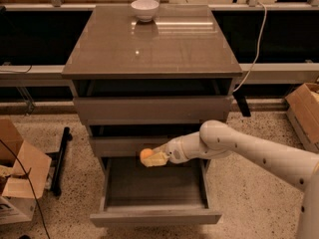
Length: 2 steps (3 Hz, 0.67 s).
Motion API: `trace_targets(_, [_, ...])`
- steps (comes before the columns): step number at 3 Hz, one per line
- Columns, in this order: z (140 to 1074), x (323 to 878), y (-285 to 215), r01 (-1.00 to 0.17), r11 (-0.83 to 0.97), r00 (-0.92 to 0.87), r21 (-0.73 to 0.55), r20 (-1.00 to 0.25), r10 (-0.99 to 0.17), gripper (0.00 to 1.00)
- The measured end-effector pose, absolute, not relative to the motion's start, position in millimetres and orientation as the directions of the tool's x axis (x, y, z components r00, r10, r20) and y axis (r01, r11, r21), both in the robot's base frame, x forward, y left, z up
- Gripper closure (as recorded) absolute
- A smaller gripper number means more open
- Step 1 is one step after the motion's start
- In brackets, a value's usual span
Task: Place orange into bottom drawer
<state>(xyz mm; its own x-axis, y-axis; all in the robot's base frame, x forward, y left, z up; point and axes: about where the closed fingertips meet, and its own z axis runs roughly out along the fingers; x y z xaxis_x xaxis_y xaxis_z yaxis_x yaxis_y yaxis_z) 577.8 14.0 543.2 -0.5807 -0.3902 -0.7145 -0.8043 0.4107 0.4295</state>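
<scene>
The orange will drop from my gripper near the middle of the open bottom drawer's inside (152,186).
The orange (146,154) is a small round fruit held in my gripper (151,158), which reaches in from the right on a white arm. The gripper is shut on the orange and holds it above the back left part of the bottom drawer (154,215). That drawer is pulled out, a wide shallow grey-brown tray with nothing lying in it. The orange hangs just in front of the middle drawer's front panel, clear of the tray floor.
A white bowl (144,9) stands at the back of the cabinet top (149,44). The two upper drawers (149,111) are nearly shut. Cardboard boxes sit on the floor at left (15,173) and right (304,113). A white cable (254,49) hangs at right.
</scene>
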Motion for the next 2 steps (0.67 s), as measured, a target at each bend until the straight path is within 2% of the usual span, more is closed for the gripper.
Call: trace_targets(2, [444.0,585.1,1.0,-0.761,0.438,-0.625,0.479,-0.722,-0.297,1.0])
